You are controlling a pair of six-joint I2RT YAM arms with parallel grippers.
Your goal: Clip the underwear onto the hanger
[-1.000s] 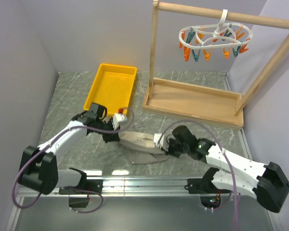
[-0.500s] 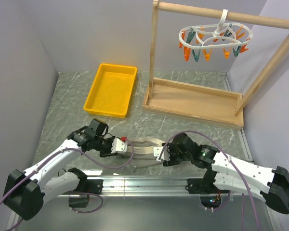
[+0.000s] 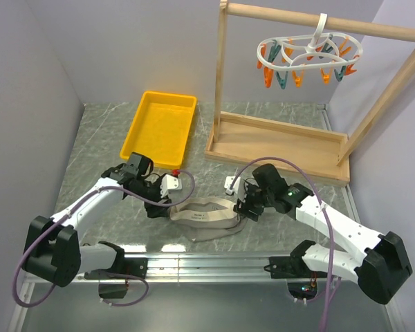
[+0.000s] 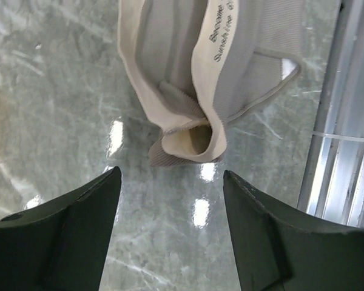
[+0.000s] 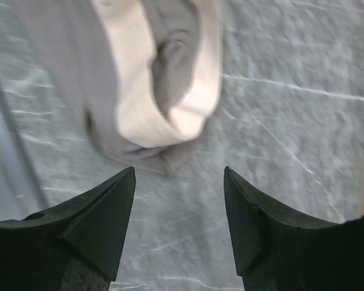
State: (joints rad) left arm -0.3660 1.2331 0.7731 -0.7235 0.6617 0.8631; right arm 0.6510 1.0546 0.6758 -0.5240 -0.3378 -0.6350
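The waistband is gaping with the underwear bunched under it, so next my right gripper pinches the waistband's folded end (image 5: 181, 128) and pulls it straight against my left gripper.
The underwear (image 3: 206, 216) lies bunched and folded on the marble table near the front rail, its beige waistband stretched left to right. My left gripper (image 3: 160, 206) sits open just off the left end; in the left wrist view the folded waistband end (image 4: 188, 136) lies ahead of the empty fingers (image 4: 85, 212). My right gripper (image 3: 243, 207) is open at the right end, with the underwear (image 5: 151, 91) ahead of its bare fingertips (image 5: 115, 200). The hanger (image 3: 308, 59), a white ring with orange and teal pins, hangs from the wooden rack's bar at top right.
A yellow tray (image 3: 160, 128) stands at the back left. The wooden rack (image 3: 277, 144) with its flat base fills the back right. A metal rail (image 3: 207, 263) runs along the near edge, seen also as a rail (image 4: 346, 121) in the left wrist view. Walls enclose both sides.
Both grippers have opened and let go of the underwear, which now lies stretched on the table. Each gripper has backed off a little from its end of the waistband.
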